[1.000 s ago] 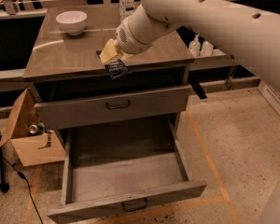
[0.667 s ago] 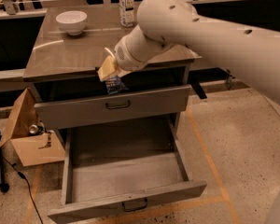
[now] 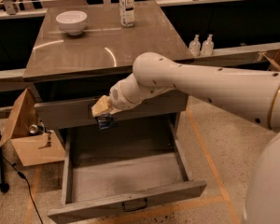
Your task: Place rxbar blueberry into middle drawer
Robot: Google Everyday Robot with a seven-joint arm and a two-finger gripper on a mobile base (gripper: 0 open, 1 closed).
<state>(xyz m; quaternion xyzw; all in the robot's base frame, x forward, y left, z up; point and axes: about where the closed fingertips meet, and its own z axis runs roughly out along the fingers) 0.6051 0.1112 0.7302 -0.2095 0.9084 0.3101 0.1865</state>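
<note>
Next, my gripper releases the rxbar blueberry on the middle drawer's grey bottom (image 3: 109, 169), toward the cardboard box side. The rxbar blueberry hangs above that open drawer now.
My gripper (image 3: 102, 112) hangs in front of the cabinet, just above the back left part of the open middle drawer (image 3: 126, 203). It is shut on the rxbar blueberry (image 3: 104, 121), a small dark navy packet that sticks out below the tan fingers. The drawer is pulled far out, its flat grey floor bare, with a small dark bar handle on its narrow front panel. My white arm reaches in from the right across the cabinet front.
A white bowl (image 3: 71, 21) and a clear white-labelled bottle (image 3: 126, 4) stand on the cabinet top (image 3: 98, 50). The closed upper drawer (image 3: 65, 113) is behind my gripper. A cardboard box (image 3: 30, 134) lies on the floor at left. Two small bottles (image 3: 200, 45) stand at right.
My gripper has come down and forward off the cabinet top's front edge with the packet, and now hangs lower, in front of the upper drawer, over the open drawer.
</note>
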